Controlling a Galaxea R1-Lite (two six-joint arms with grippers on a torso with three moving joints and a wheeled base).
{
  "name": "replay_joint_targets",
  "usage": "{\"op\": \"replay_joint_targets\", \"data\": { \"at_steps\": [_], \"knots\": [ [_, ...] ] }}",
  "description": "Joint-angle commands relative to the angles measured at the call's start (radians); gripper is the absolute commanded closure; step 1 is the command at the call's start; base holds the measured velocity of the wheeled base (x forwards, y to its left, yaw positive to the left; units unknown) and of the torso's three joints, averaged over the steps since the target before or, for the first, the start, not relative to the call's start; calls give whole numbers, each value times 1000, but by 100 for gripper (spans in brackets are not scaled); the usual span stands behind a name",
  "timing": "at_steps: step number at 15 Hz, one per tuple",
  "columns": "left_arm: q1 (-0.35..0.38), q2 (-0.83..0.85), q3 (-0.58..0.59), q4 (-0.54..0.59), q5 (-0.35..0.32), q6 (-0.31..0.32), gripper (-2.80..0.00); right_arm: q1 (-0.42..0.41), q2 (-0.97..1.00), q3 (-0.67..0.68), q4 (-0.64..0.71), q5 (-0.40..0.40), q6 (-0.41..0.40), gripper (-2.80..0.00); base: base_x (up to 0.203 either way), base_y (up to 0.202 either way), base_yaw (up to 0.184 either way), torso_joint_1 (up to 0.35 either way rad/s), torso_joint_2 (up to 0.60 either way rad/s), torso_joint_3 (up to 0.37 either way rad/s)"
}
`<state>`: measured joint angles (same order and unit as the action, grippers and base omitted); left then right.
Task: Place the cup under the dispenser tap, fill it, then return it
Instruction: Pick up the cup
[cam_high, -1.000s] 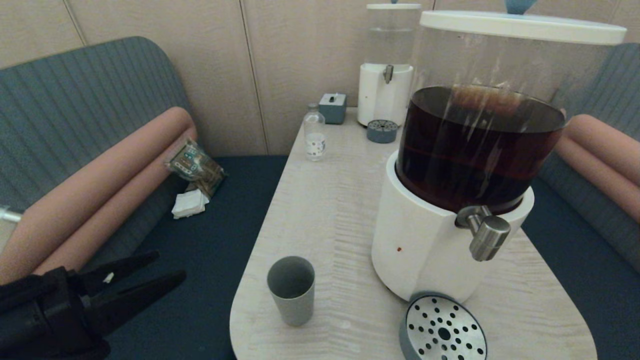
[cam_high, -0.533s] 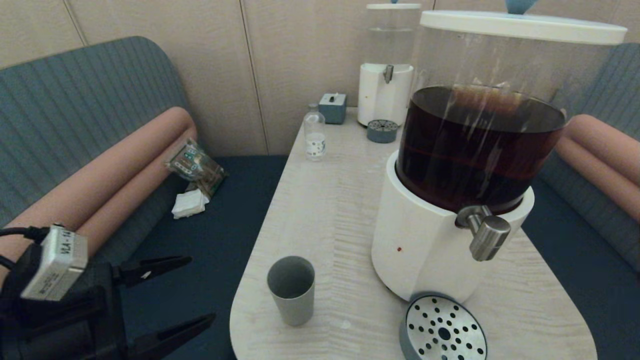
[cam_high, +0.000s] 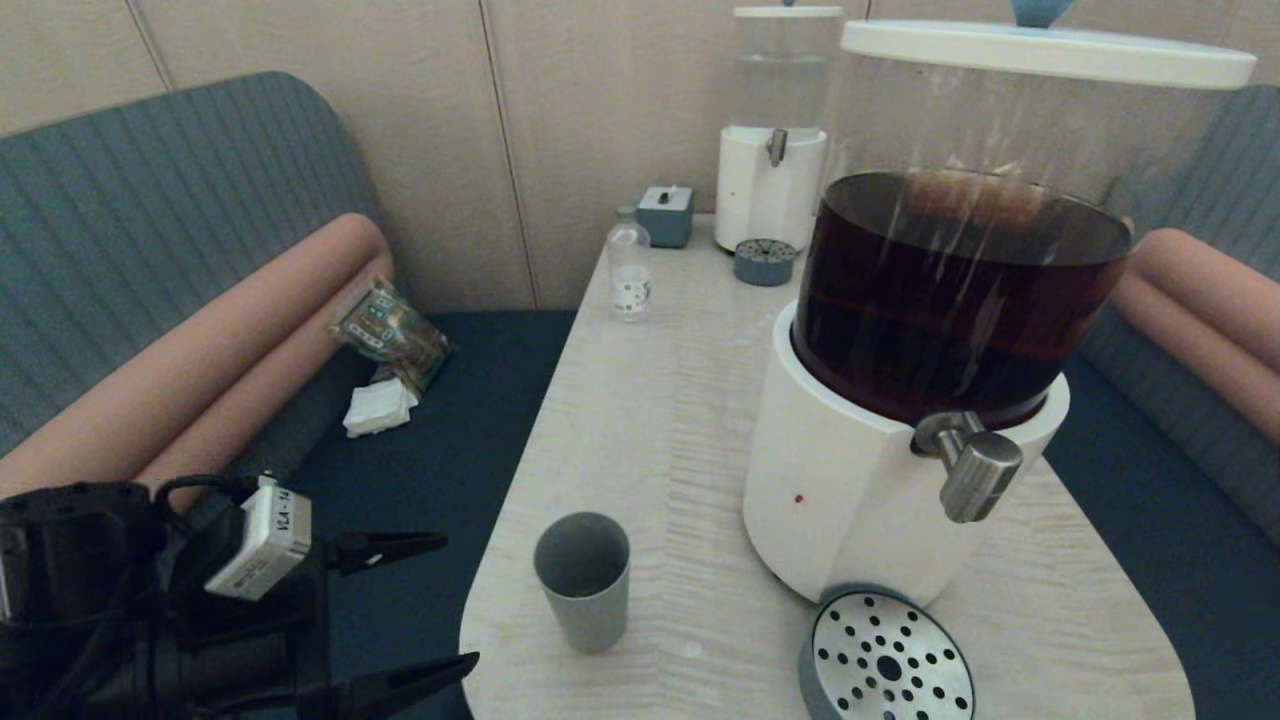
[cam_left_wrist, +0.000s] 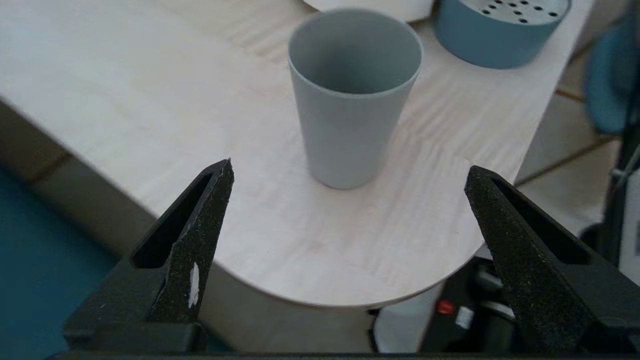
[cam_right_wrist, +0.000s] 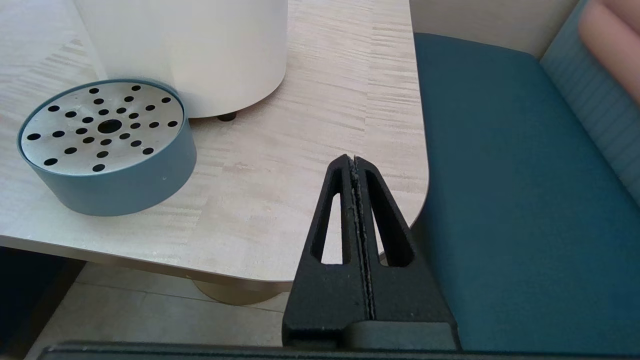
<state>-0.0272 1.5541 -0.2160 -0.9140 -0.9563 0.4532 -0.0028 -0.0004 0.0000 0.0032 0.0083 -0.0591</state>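
Observation:
The middle of the grey-green cup's sides (cam_high: 589, 617) (cam_left_wrist: 351, 135), below its rim, is the next spot my left gripper will go to, and it should close there.
The grey-green cup (cam_high: 583, 580) stands upright and empty near the table's front left corner, also seen in the left wrist view as the cup (cam_left_wrist: 352, 95). My left gripper (cam_high: 455, 600) is wide open just off the table's left edge, level with the cup and a short way from it; the left gripper (cam_left_wrist: 350, 167) faces it with nothing between its fingers. The steel dispenser tap (cam_high: 975, 470) juts from the white base of the large dispenser with dark liquid. My right gripper (cam_right_wrist: 354, 161) is shut and empty by the table's front right corner.
A round perforated drip tray (cam_high: 887, 658) sits below the tap, seen too as the drip tray (cam_right_wrist: 107, 145). A small clear bottle (cam_high: 629, 268), a grey box (cam_high: 665, 215) and a smaller dispenser (cam_high: 772, 150) stand at the far end. Blue benches flank the table (cam_high: 650, 420).
My left gripper has moved right, towards the cup and table edge, and its fingers have spread wide apart. The cup and the dispenser have not moved.

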Motion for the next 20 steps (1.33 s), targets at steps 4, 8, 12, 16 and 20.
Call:
{"op": "replay_joint_targets", "data": {
  "at_steps": [4, 8, 12, 16, 20],
  "knots": [
    [-7, 177, -46, -39, -63, 2, -280, 0, -4, 9, 0, 1, -1, 0, 0, 0, 0, 0, 0, 0],
    [-38, 251, -114, -41, -73, 2, -280, 1, -4, 9, 0, 0, -1, 0, 0, 0, 0, 0, 0, 0],
    [-94, 339, -157, -94, -72, -8, -280, 1, -4, 9, 0, 1, -1, 0, 0, 0, 0, 0, 0, 0],
    [-133, 391, -255, -101, -67, -29, -280, 0, -4, 9, 0, 1, -1, 0, 0, 0, 0, 0, 0, 0],
    [-183, 441, -321, -103, -51, -50, -280, 0, -4, 9, 0, 1, -1, 0, 0, 0, 0, 0, 0, 0]
  ]
}}
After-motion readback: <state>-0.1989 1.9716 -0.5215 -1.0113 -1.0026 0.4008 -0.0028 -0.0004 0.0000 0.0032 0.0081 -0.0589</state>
